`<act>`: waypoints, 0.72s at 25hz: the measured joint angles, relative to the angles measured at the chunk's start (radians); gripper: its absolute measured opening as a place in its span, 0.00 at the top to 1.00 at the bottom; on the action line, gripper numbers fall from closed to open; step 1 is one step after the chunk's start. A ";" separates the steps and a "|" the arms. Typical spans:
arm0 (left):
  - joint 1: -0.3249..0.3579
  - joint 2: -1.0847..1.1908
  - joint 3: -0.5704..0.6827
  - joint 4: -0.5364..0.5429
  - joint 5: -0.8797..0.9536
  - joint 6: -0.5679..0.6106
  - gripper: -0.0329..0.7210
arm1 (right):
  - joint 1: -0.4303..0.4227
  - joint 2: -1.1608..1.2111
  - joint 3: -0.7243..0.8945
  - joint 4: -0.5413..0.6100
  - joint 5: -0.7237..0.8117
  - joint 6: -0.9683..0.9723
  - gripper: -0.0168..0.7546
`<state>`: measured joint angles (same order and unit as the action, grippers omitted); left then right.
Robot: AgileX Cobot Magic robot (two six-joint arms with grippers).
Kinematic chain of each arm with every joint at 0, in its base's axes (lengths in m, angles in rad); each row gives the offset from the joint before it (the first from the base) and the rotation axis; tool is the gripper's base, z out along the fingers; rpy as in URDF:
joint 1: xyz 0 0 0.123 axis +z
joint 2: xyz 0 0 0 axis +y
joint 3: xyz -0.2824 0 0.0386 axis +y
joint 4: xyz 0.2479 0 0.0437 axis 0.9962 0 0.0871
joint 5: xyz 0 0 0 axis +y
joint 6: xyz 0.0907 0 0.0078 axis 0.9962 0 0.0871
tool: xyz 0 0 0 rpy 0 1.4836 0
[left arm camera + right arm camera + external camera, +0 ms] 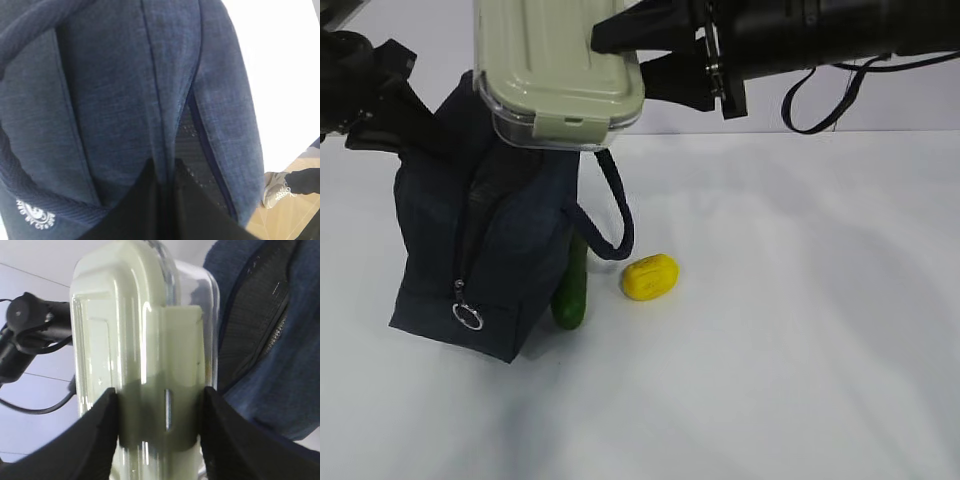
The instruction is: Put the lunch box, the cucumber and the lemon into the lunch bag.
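The robot's right gripper needs to release the lunch box, now held in the air above the bag, inside the navy lunch bag (542,231), between the open zipper and the looped handle.
The navy lunch bag (510,250) stands on the white table with its zipper open along the top and its ring pull (468,316) hanging low. My left gripper (164,172) is shut on a fold of the bag's fabric (110,100) beside the zipper opening. From the right, my right gripper (640,60) holds the lunch box (555,70) by its sides in the air above the bag. In the right wrist view the lunch box (145,340) fills the gap between the fingers. The cucumber (572,290) lies against the bag's right side, and the lemon (650,277) rests just right of it.
One bag handle (615,215) loops out to the right, above the cucumber. A black cable (820,100) hangs under the right arm. Past the table edge in the left wrist view are floor and a shoe (275,195).
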<state>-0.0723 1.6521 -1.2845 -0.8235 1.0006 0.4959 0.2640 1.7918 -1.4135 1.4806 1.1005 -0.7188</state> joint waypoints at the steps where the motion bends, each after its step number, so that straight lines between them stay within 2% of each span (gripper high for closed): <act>1: 0.000 0.000 0.000 -0.006 0.000 0.002 0.95 | 0.002 0.013 0.000 0.000 -0.005 0.000 0.50; 7: 0.000 0.000 0.000 -0.073 0.012 0.033 0.95 | 0.011 0.101 0.000 0.023 -0.027 0.000 0.50; 12: 0.000 0.000 0.000 -0.084 0.025 0.043 0.95 | 0.012 0.143 -0.004 0.032 -0.039 0.000 0.50; 18: 0.000 0.000 0.000 -0.129 0.032 0.067 0.95 | 0.012 0.163 -0.006 -0.045 -0.105 0.004 0.50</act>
<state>-0.0723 1.6521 -1.2845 -0.9520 1.0325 0.5626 0.2757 1.9549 -1.4190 1.4361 0.9959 -0.7152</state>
